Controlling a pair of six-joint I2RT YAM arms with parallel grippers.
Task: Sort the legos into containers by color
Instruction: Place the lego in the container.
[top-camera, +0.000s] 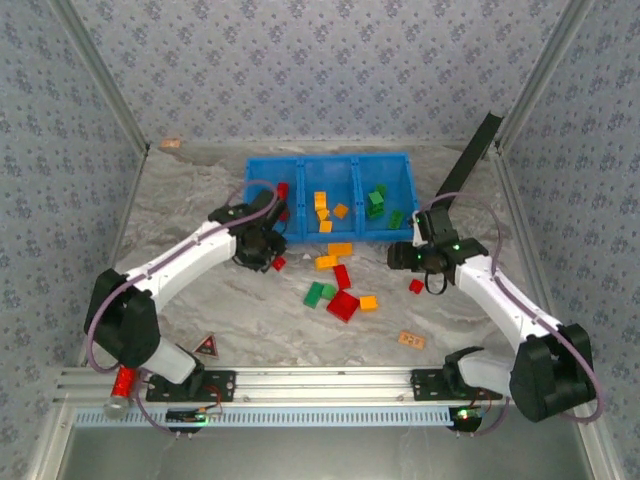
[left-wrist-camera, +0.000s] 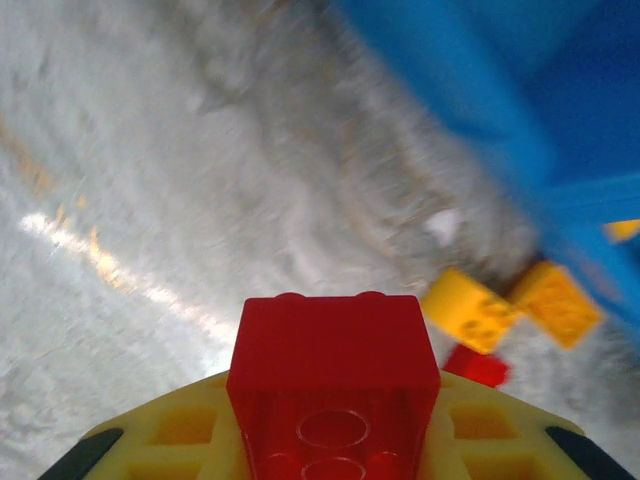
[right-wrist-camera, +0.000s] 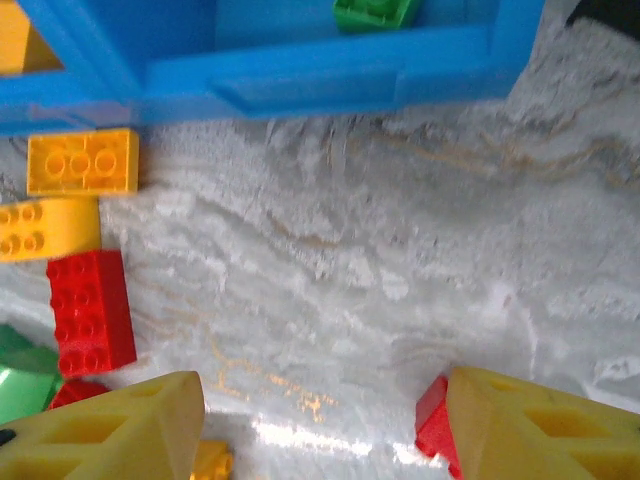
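I will use my left gripper to set the red lego down close to the front side of the red legos' section (top-camera: 275, 223).
My left gripper (top-camera: 272, 258) is shut on a red lego (left-wrist-camera: 333, 350), held between its yellow fingers (left-wrist-camera: 180, 430) just in front of the blue tray's (top-camera: 330, 238) left compartment. That compartment holds red legos (top-camera: 283, 190), the middle one orange legos (top-camera: 322, 205) and the right one green legos (top-camera: 378, 200). My right gripper (top-camera: 400, 258) stands open over the table in front of the tray, nothing between its fingers (right-wrist-camera: 130, 430). A small red lego (right-wrist-camera: 432, 425) lies on the table below its right finger. Loose red (top-camera: 342, 276), orange (top-camera: 340, 249) and green (top-camera: 314, 293) legos lie mid-table.
A tan-pink block (top-camera: 411, 340) lies near the front right. A shiny red cylinder (top-camera: 123, 380) sits by the left arm's base, and a black strip (top-camera: 475, 150) leans at the back right. Patterned walls close in three sides.
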